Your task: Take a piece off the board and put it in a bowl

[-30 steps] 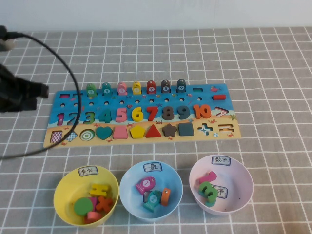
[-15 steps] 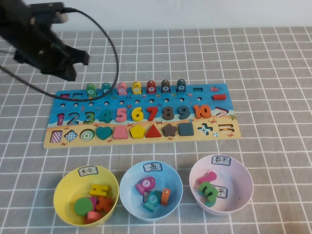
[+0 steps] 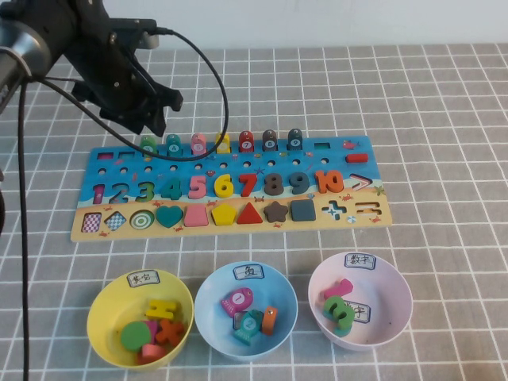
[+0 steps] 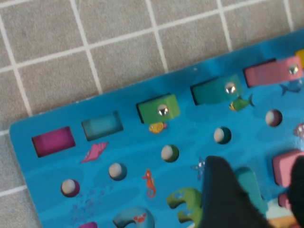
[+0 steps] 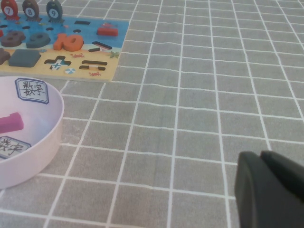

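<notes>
The robot's left gripper needs to next close on the body of the olive-green fish piece [image 3: 149, 145] [image 4: 159, 109], next to the teal fish piece in the back row of the board.
The olive-green fish piece [image 3: 148, 145] stands in the board's back row at the left end, and shows from above as a green block [image 4: 159, 109] with a metal pin. The long blue and beige board [image 3: 341, 151] lies mid-table. My left gripper [image 3: 161, 119] hovers just behind and above that piece, open, with nothing between its dark fingers [image 4: 223, 199]. The light blue bowl [image 3: 210, 305] sits in front of the board, in the middle of three bowls, holding several pieces. My right gripper [image 5: 270, 190] is shut, low over bare cloth at the right, and is outside the high view.
A yellow bowl [image 3: 103, 317] and a pale pink bowl [image 3: 397, 305] flank the blue one. Teal [image 3: 173, 144], pink [image 3: 198, 144] and further fish pieces line the back row. The left arm's black cable [image 3: 214, 95] loops over the board's left part.
My left arm has swung in from the table's left edge to the board's back-left corner, above the fish row. The pieces and bowls have not moved.
</notes>
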`<state>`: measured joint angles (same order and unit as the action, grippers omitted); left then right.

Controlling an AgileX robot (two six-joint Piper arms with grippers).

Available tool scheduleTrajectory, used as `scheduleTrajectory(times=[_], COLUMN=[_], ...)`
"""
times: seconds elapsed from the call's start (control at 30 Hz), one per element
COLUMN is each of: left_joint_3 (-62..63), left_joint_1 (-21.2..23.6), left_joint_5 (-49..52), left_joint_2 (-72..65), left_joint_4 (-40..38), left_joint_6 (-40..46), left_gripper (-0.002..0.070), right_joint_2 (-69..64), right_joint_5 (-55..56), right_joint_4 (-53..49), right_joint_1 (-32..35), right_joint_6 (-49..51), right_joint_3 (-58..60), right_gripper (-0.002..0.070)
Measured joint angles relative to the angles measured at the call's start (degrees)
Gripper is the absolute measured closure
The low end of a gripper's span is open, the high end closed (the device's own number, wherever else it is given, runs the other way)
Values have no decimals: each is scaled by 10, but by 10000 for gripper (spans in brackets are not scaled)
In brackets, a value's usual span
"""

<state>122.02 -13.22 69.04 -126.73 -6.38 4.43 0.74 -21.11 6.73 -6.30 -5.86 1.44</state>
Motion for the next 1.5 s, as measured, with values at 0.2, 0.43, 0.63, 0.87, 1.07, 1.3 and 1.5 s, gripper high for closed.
scheduleTrajectory(times=[0.2,0.43,0.63,0.87,1.07,1.3,1.5], left_joint_3=[1,6,6,6,6,6,6], left_joint_1=[2,20,23,24,24,24,24], left_joint_5=[-15,-17,-32,-59,-61,-62,-76], left_joint_2=[-4,-22,-40,-46,-61,-72,-80], left_joint_4=[5,5,5,-8,-5,4,4], left_joint_6=[-29,-52,-53,-55,-55,-55,-54], left_gripper=[360,353,353,353,353,353,353], right_joint_2=[0,0,0,0,0,0,0], right_joint_5=[0,0,0,0,0,0,0], right_joint_4=[0,0,0,0,0,0,0], right_joint_1=[0,0,0,0,0,0,0], right_joint_6=[0,0,0,0,0,0,0], right_joint_3=[0,0,0,0,0,0,0], right_gripper=[694,694,694,694,694,694,694])
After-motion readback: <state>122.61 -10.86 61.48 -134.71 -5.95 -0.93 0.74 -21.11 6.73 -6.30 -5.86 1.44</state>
